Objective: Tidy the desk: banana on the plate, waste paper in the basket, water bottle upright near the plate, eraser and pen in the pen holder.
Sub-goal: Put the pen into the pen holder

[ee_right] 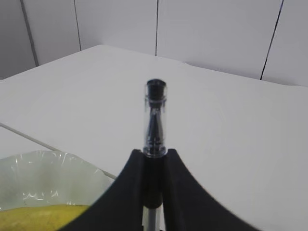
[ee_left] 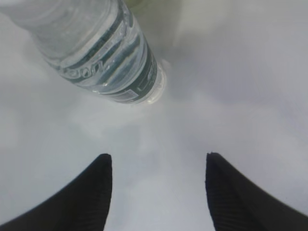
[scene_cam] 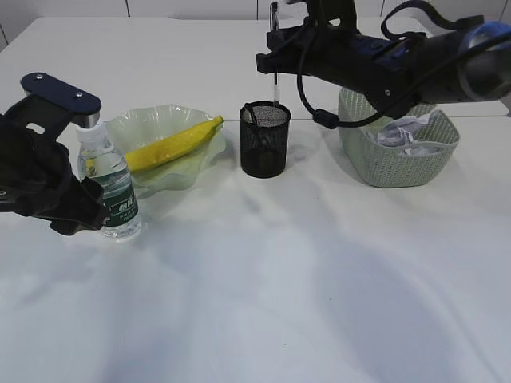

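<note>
My right gripper is holding the pen, now hanging over the holder's back rim. It will let go of it inside the black mesh pen holder point(scene_cam: 253, 122), leaning on the rim nearest the plate.
The clear water bottle point(scene_cam: 112, 191) with a green label stands upright just left of the pale green plate point(scene_cam: 188, 171), on which the yellow banana point(scene_cam: 172, 144) lies. In the left wrist view my left gripper point(ee_left: 159, 166) is open with nothing between its fingers, drawn back from the bottle point(ee_left: 101, 53). My right gripper point(ee_right: 155, 154) is shut on the pen point(ee_right: 155, 120) and holds it upright just above the black mesh pen holder point(scene_cam: 264, 140). The pen point(scene_cam: 275, 88) hangs over the holder's back rim. White waste paper point(scene_cam: 407, 132) lies in the green basket point(scene_cam: 399, 163). I cannot see the eraser.
The left arm point(scene_cam: 44, 175) stands close against the bottle's left side. The right arm point(scene_cam: 383, 60) stretches over the basket toward the holder. White tabletop point(scene_cam: 279, 303) spreads across the front.
</note>
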Controlling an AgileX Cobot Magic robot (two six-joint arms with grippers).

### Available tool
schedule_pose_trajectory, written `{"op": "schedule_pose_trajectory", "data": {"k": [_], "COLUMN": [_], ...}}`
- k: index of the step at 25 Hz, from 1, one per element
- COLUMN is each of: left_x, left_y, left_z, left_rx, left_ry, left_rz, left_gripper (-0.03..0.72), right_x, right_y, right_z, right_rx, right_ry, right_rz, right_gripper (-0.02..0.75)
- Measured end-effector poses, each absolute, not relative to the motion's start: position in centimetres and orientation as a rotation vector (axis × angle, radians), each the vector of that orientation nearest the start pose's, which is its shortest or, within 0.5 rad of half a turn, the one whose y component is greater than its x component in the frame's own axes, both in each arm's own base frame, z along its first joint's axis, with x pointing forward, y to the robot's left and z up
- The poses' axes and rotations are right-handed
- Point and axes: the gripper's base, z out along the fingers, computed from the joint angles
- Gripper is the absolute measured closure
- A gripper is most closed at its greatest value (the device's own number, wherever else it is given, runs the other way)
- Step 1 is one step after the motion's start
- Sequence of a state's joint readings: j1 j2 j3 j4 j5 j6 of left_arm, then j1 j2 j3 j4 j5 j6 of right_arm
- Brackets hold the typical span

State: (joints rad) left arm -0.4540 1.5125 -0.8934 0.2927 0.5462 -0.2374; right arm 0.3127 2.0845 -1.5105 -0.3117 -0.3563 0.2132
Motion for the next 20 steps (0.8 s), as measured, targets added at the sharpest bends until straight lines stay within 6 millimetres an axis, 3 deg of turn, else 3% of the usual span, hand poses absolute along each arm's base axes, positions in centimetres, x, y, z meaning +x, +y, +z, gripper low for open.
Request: {"op": "schedule_pose_trajectory", "data": {"k": [20], "left_x": [27.0], "left_y": [-11.6], "left_z": [22.1], "left_rx": [0.573], "left_ry": [2.543], "left_rz": [0.06], "left_gripper": [0.252], "right_x": [47.6], "right_y": [16.9], "right_z": [21.2], "right_rx": [-0.502], "right_ry": [1.663], "right_rz": [0.259], "right_gripper": [0.687]}}
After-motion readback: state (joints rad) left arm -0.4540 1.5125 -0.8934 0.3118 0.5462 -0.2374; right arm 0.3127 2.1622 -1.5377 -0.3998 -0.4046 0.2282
